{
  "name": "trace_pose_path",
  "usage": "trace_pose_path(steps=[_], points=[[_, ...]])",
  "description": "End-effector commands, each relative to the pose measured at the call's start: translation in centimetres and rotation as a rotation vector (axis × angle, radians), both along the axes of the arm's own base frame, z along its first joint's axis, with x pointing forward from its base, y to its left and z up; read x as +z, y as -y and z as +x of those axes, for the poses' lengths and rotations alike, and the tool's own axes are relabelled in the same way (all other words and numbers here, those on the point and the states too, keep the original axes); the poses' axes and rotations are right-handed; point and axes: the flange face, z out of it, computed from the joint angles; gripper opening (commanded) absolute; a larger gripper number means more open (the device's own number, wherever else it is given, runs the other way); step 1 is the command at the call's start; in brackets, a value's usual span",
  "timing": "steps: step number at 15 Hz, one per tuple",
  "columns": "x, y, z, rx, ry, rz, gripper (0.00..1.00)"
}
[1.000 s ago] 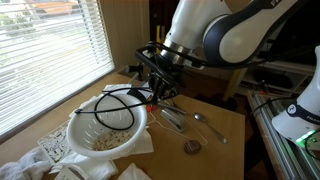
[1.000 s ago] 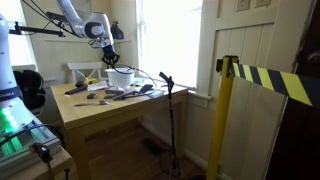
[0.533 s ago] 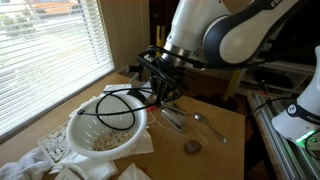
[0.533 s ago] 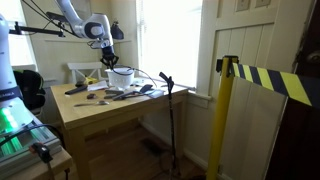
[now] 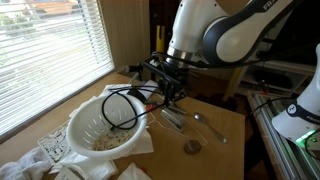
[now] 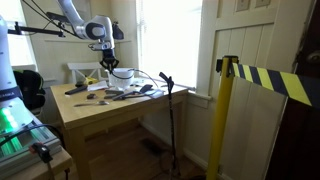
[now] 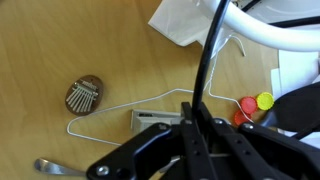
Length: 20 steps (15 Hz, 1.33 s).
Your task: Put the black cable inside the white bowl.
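Note:
Next, my gripper lets go of the black cable inside the white bowl, looped over the light letter tiles [image 5: 115,121].
The black cable [image 5: 122,104] loops over the white bowl [image 5: 92,138], part of it lying in the bowl and one end rising to my gripper [image 5: 166,95]. The gripper hangs just past the bowl's rim, above the table. In the wrist view the gripper [image 7: 195,122] is shut on the black cable [image 7: 208,60], which runs up toward the bowl's rim [image 7: 270,30]. The bowl holds light letter tiles at its bottom. In an exterior view the gripper [image 6: 108,62] hangs above the bowl [image 6: 121,75], small and far away.
On the wooden table [image 5: 215,135] lie a wire hanger [image 7: 110,105], a spoon [image 5: 208,126], a brown round object [image 5: 192,146], a small metal plate [image 7: 155,118] and red and yellow caps [image 7: 255,103]. White paper and cloth [image 5: 45,150] lie beside the bowl. Window blinds [image 5: 50,50] are behind.
The gripper has moved slightly away from the bowl and a little lower, carrying the cable end with it. The cable loop has shifted slightly over the bowl.

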Motion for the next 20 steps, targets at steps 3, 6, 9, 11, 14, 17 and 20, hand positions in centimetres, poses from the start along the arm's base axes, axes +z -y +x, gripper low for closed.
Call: trace_pose_path(steps=[3, 6, 9, 11, 14, 17, 20], points=[[3.1, -0.5, 2.3, 0.130, 0.175, -0.179, 0.02], [4.7, -3.7, 3.6, 0.245, 0.273, -0.229, 0.02], [5.1, -7.6, 3.8, 0.339, 0.322, -0.219, 0.02], [4.4, -10.2, 3.6, 0.377, 0.354, -0.149, 0.02], [2.0, -12.5, 3.4, 0.382, 0.368, -0.052, 0.02], [-0.8, -13.2, 3.5, 0.343, 0.381, 0.031, 0.02], [-3.1, -13.2, 4.0, 0.265, 0.404, 0.129, 0.02]])
